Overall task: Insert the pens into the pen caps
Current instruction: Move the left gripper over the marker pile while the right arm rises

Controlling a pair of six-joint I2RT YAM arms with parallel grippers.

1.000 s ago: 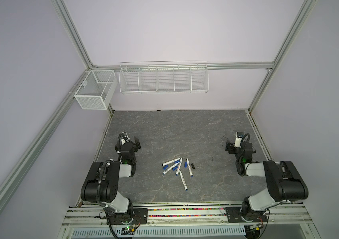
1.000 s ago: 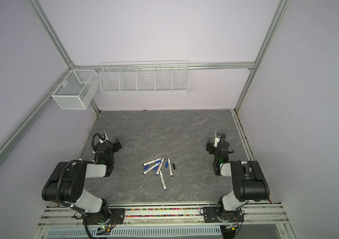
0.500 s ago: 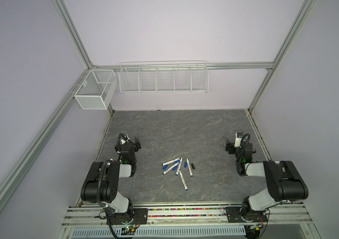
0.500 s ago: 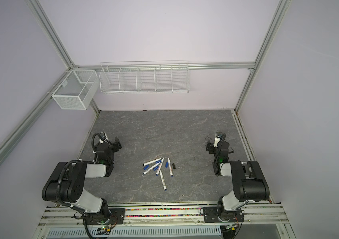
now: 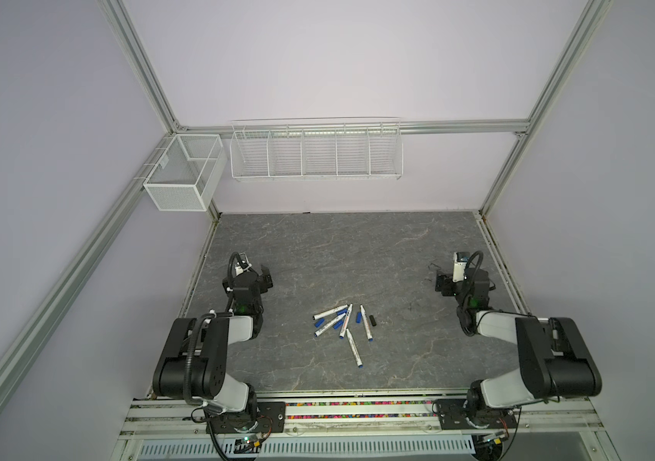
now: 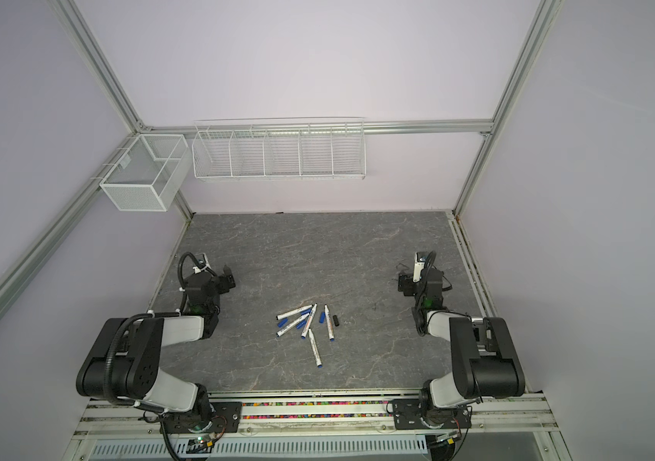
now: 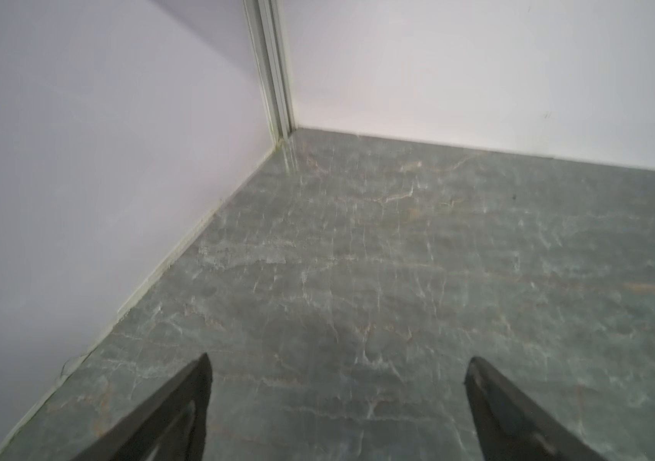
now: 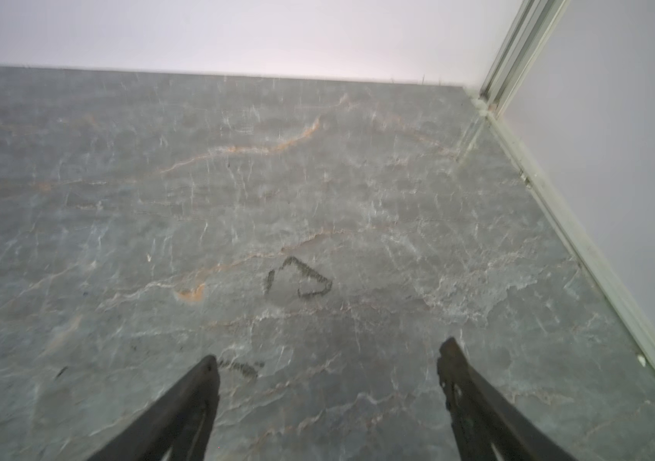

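Next, I move my left gripper to the body of the white pen (image 5: 330,312) at the far side of the cluster, nearest that gripper, and close it there.
Several white-barrelled pens (image 5: 354,347) (image 6: 314,348) lie loosely scattered on the grey stone-look table (image 5: 318,247), near its front middle. Among them lie short blue pen caps (image 5: 358,317) (image 6: 322,317), and a black cap (image 5: 372,320) (image 6: 335,320) sits at the cluster's right edge. My left gripper (image 5: 266,275) (image 7: 338,361) rests low at the left side, open, with only bare table between its fingers. At the right side my right gripper (image 5: 439,283) (image 8: 328,351) is also open and empty. Both stand well away from the pens, which neither wrist view shows.
A white wire basket (image 5: 316,151) hangs on the back wall and a white mesh box (image 5: 182,175) on the left frame. Aluminium frame posts (image 7: 274,72) (image 8: 517,52) stand in the far corners. Dark scribble marks (image 8: 298,277) lie on the table before the right gripper.
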